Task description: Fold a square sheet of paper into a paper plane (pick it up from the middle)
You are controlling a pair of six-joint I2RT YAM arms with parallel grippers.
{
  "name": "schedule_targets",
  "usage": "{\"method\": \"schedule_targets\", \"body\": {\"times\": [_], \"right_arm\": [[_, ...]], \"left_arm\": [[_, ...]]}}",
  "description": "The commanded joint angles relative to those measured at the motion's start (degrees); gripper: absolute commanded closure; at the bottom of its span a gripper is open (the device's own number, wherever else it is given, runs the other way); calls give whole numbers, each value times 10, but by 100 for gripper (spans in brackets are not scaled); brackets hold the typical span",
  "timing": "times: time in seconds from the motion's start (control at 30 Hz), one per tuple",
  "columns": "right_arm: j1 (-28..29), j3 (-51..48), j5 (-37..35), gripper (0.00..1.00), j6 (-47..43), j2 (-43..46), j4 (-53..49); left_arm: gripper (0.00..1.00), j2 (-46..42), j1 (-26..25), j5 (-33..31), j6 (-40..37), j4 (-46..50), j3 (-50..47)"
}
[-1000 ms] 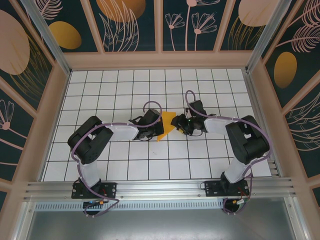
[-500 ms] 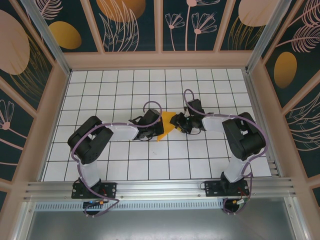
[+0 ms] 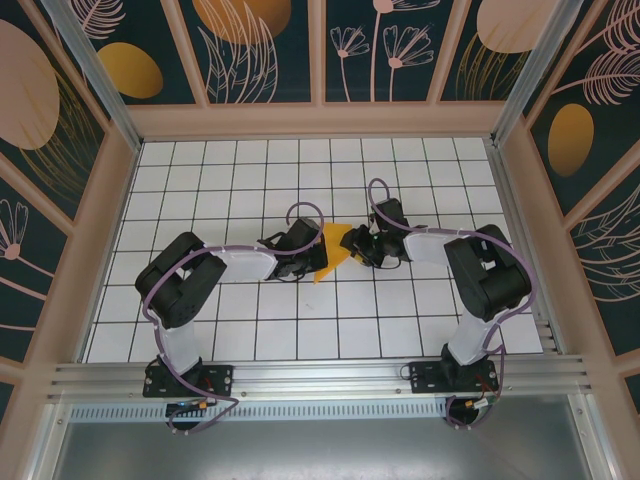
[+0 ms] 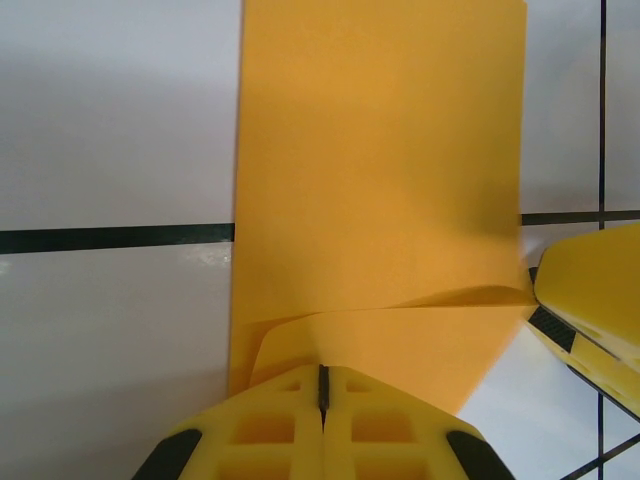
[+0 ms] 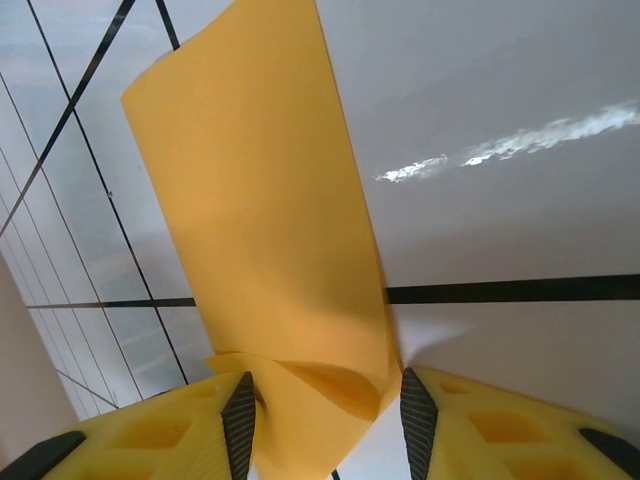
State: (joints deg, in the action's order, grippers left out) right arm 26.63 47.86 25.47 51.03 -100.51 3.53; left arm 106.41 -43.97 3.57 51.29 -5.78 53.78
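The flap bulges off the sheet next to my shut left gripper, so that gripper should move back, open and pinch the flap's slanted fold [image 4: 493,362].
The square sheet of paper [image 3: 336,248], orange-yellow, lies on the white grid floor between my two grippers. In the left wrist view the paper [image 4: 380,180] is a folded strip with a loose flap curling near my fingertips. My left gripper [image 4: 322,375] is shut, its tips on the sheet's folded flap. My right gripper [image 5: 328,420] is open, and a curled corner of the paper [image 5: 260,200] stands between its pads. From above, the left gripper [image 3: 320,256] and right gripper [image 3: 358,250] face each other across the sheet. A finished paper plane is out of view.
A yellow finger of the right gripper [image 4: 590,300] pokes in beside the paper's right edge in the left wrist view. Dark plant-patterned walls in beige frames [image 3: 320,120] ring the tiled floor, and both arms' elbows stick out towards the side walls.
The right arm has slid a little to the left, bringing its gripper closer onto the paper's right edge. The left arm and the sheet have stayed put.
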Motion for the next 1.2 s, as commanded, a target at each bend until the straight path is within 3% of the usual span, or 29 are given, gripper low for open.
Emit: {"method": "schedule_targets", "body": {"times": [0.0,0.67,0.83,0.97,1.17], "right_arm": [[4,8,-22,56,12,12,-11],[23,25,42,70,13,-23,35],[23,25,25,82,7,-27,25],[23,25,3,99,7,-15,18],[43,35,-84,100,29,50,-38]], "left_arm": [[96,14,5,-7,7,19,-13],[96,-10,6,-1,4,24,-15],[95,-35,9,1,-2,24,-20],[92,-69,16,7,-9,14,-31],[78,-148,27,0,-32,-6,-61]]}}
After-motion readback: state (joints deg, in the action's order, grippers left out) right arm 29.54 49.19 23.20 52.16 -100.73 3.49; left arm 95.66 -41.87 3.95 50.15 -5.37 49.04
